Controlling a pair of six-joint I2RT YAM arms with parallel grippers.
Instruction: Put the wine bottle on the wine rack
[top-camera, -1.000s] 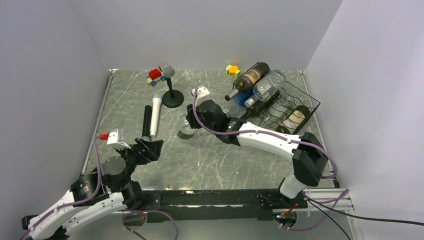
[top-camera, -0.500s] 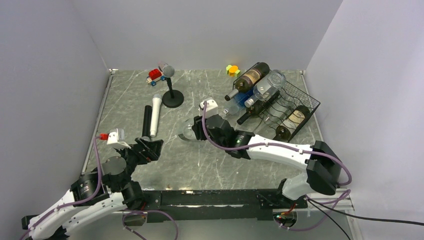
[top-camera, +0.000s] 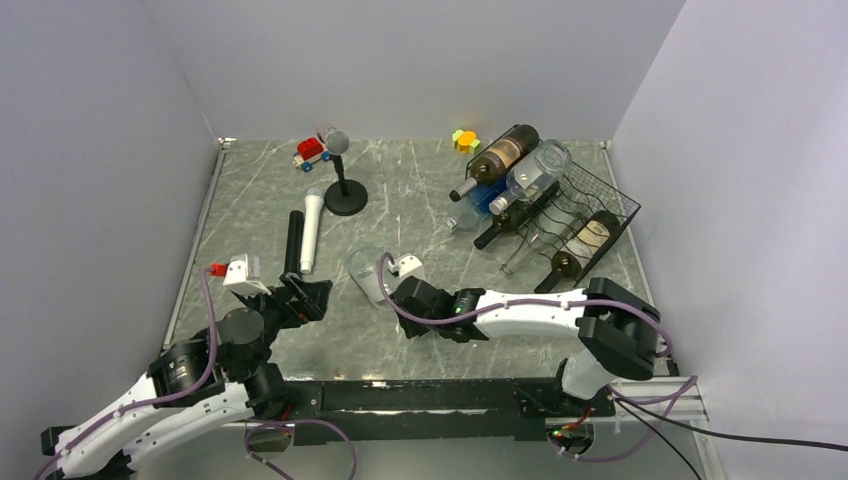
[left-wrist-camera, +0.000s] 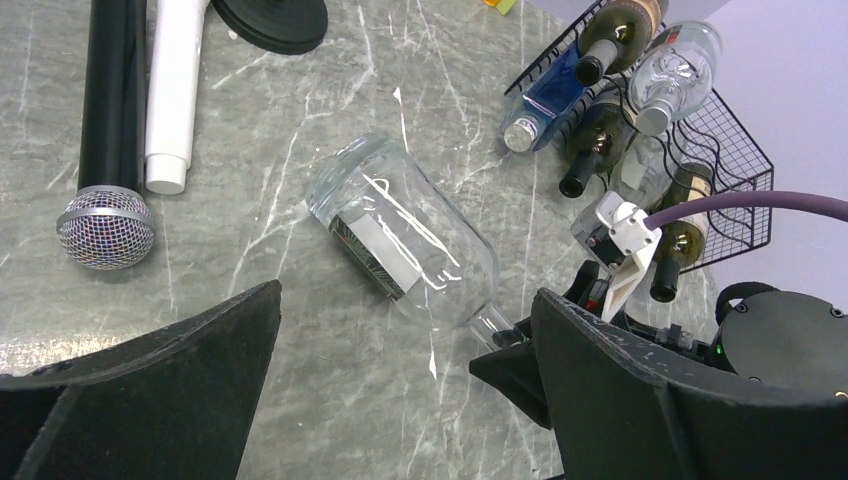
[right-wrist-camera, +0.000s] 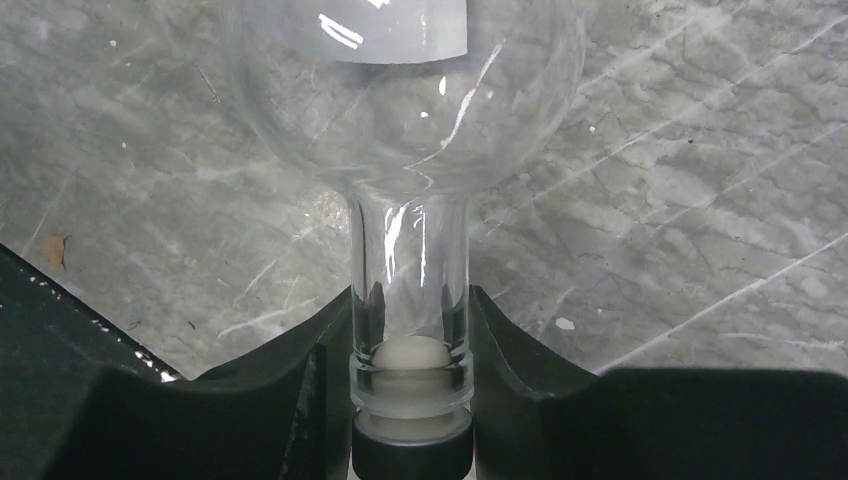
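My right gripper is holding the wine bottle by the corked tip of its neck. Next, I open it and grasp the neck (right-wrist-camera: 410, 222) close to the body before I lift.
A clear glass wine bottle (top-camera: 366, 276) with a pale label lies on its side near the table's middle, its base pointing to the far left. It also shows in the left wrist view (left-wrist-camera: 400, 240) and the right wrist view (right-wrist-camera: 410, 100). My right gripper (top-camera: 393, 297) is shut on its corked neck (right-wrist-camera: 410, 300), one finger on each side. My left gripper (top-camera: 305, 295) is open and empty, just left of the bottle, and looks down on it (left-wrist-camera: 405, 296). The black wire wine rack (top-camera: 612, 203) stands at the far right and holds several bottles (left-wrist-camera: 740, 150).
A black microphone (top-camera: 294, 240) and a white one (top-camera: 311, 229) lie at the left. A microphone on a round stand (top-camera: 343, 185) is behind them. A red toy car (top-camera: 312, 151) and a yellow-green toy (top-camera: 465, 140) sit by the back wall.
My right arm has lowered the clear bottle onto the table and drawn it toward the near side. The left gripper has shifted slightly.
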